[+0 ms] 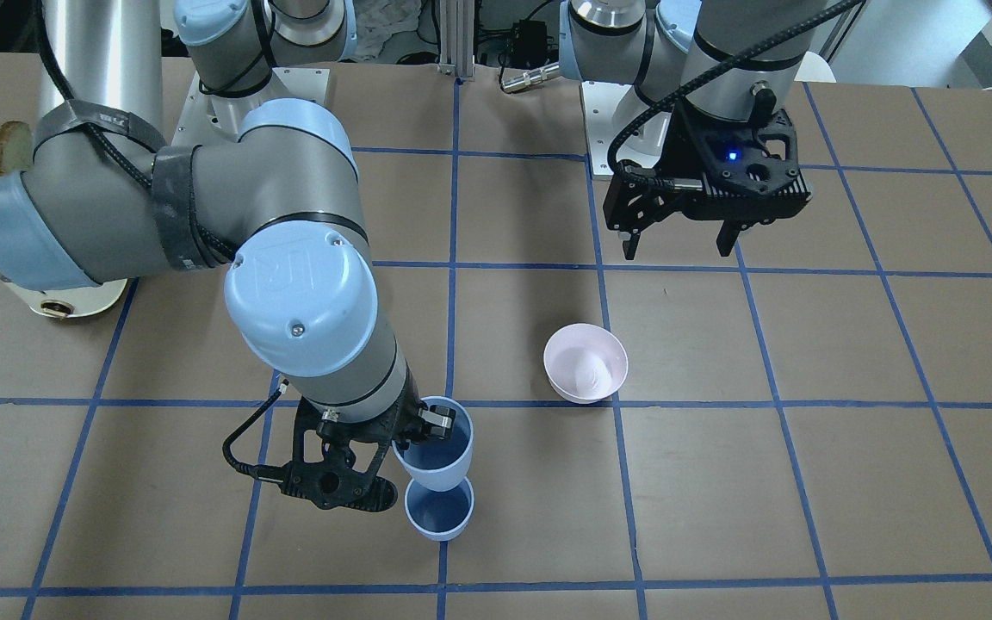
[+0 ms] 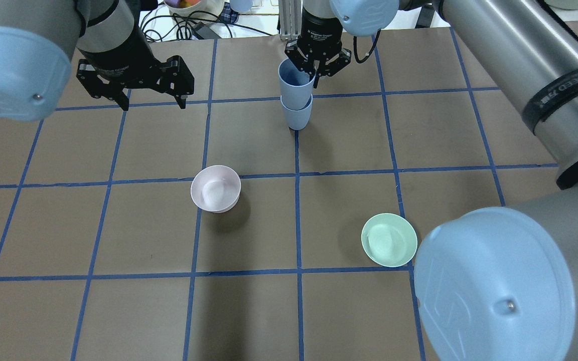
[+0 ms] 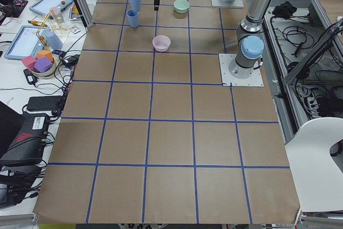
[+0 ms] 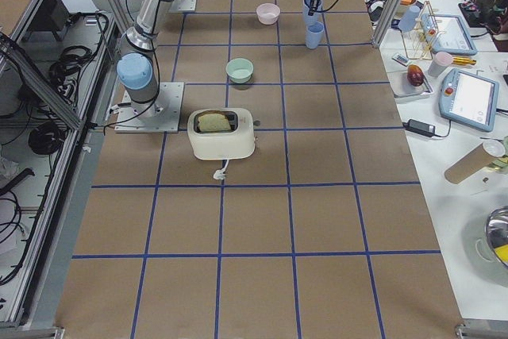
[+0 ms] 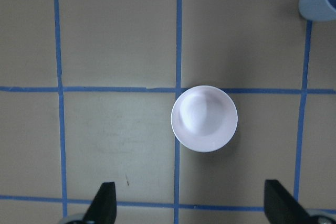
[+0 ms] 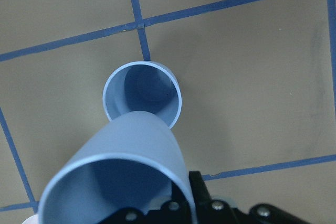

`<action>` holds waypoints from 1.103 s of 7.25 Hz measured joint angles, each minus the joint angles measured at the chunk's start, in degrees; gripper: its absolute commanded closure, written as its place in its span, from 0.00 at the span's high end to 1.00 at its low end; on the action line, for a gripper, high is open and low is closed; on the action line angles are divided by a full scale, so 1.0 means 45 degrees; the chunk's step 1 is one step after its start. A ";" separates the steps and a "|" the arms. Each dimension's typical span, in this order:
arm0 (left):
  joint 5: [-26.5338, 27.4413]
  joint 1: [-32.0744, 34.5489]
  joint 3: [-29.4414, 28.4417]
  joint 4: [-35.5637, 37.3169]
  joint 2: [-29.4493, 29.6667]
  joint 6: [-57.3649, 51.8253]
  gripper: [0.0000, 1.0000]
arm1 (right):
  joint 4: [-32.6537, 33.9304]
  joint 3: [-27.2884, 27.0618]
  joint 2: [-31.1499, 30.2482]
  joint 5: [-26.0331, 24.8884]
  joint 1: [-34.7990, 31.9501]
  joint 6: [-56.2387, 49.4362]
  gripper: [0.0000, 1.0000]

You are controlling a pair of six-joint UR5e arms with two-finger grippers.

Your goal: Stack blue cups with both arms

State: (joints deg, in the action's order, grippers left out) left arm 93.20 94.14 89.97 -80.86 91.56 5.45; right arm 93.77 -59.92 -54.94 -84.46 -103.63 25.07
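Note:
The robot's right gripper should release the held blue cup inside the blue cup standing upright on the table (image 1: pixel 437 496) (image 6: pixel 143 94).
My right gripper (image 1: pixel 417 433) is shut on the rim of one blue cup (image 1: pixel 434 458) and holds it slightly tilted, just above the second blue cup (image 1: pixel 438 511), which stands upright on the table. In the overhead view the held cup (image 2: pixel 295 82) overlaps the standing cup (image 2: pixel 297 115) below the right gripper (image 2: pixel 313 71). The right wrist view shows the held cup (image 6: pixel 121 182) close up and the standing cup (image 6: pixel 143 95) open beneath it. My left gripper (image 1: pixel 677 245) is open and empty, raised over the table away from the cups; it also shows in the overhead view (image 2: pixel 151 103).
A pale pink bowl (image 2: pixel 215 188) sits mid-table, directly below the left wrist camera (image 5: pixel 204 118). A mint-green bowl (image 2: pixel 389 239) sits nearer the robot's right. A cream toaster (image 4: pixel 222 132) stands by the right arm's base. The table (image 2: pixel 68 225) has a blue tape grid.

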 measured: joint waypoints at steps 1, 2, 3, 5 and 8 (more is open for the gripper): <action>-0.0304 -0.0106 0.0200 0.0160 -0.0110 0.0018 1.00 | 0.0026 0.0095 0.0145 -0.0158 -0.0010 0.0010 0.00; -0.0555 -0.0224 0.0257 0.0052 -0.0176 0.0031 1.00 | 0.0082 0.0152 0.0252 -0.0326 -0.0012 0.0013 0.00; -0.0669 -0.0293 0.0272 -0.0051 -0.0220 0.0036 1.00 | 0.0195 0.0214 0.0338 -0.0410 -0.0008 0.0080 0.00; -0.0716 -0.0334 0.0277 -0.0169 -0.0324 0.0038 1.00 | 0.0319 0.0544 0.0553 -0.0441 -0.0001 0.0623 0.00; -0.0850 -0.0384 0.0286 -0.0195 -0.0358 0.0082 1.00 | 0.0364 0.0754 0.0816 -0.0458 0.0000 0.0832 0.43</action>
State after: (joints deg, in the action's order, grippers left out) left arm 89.38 92.41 91.25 -81.73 89.95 5.82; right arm 95.40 -56.53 -51.26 -86.52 -103.62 28.81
